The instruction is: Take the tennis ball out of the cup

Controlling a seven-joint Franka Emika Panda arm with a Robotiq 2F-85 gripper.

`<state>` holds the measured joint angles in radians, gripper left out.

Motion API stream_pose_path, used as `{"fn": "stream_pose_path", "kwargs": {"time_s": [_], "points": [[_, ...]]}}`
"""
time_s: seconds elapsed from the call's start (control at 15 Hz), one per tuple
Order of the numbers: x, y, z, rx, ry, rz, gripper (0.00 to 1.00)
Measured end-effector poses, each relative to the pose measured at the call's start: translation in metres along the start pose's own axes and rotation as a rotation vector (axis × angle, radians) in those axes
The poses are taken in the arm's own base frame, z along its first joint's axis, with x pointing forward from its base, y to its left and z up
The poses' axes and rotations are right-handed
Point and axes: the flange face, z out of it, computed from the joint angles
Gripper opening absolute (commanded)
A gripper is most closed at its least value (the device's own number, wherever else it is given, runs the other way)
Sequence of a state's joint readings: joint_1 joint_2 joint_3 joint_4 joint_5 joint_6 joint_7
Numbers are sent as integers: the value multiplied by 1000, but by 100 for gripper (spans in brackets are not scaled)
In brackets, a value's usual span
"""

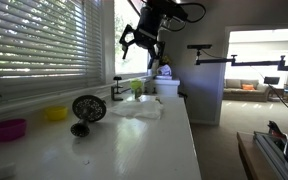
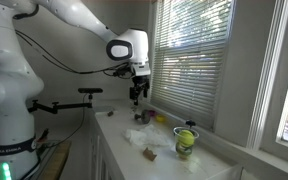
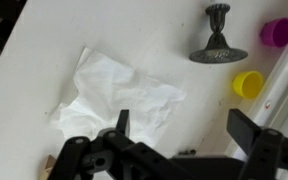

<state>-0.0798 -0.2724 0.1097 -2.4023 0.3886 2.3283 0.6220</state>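
Note:
Next, I move my gripper next to the tennis ball's upper part [image 1: 138, 84], inside the small pale cup by the window, and close it there.
The yellow-green tennis ball [image 2: 187, 135] sits in the small pale cup [image 2: 186, 149] on the white counter near the window. In an exterior view, ball and cup [image 1: 137, 89] stand far back by the window sill. My gripper [image 2: 135, 97] hangs high above the counter, apart from the cup, and also shows near the top of an exterior view [image 1: 144, 42]. In the wrist view the gripper [image 3: 184, 130] is open and empty, with both fingers spread over the counter. Ball and cup are out of the wrist view.
A crumpled white sheet [image 3: 119, 95] lies below the gripper and shows in both exterior views [image 1: 136, 110] [image 2: 142, 137]. A dark metal stand [image 3: 217, 40], a yellow bowl [image 3: 248, 84] and a magenta bowl [image 3: 276, 32] stand along the window side. The counter edge [image 1: 189, 130] drops to the floor.

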Motion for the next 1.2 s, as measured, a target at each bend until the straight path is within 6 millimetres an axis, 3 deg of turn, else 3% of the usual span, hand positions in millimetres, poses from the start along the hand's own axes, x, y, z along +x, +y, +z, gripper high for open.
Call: {"fn": "stream_pose_path", "kwargs": {"time_s": [0.53, 0.93, 1.2], "points": [[118, 30, 3, -90, 246, 190, 100], [169, 10, -14, -139, 307, 168, 100], [189, 5, 4, -174, 275, 198, 100]]}}
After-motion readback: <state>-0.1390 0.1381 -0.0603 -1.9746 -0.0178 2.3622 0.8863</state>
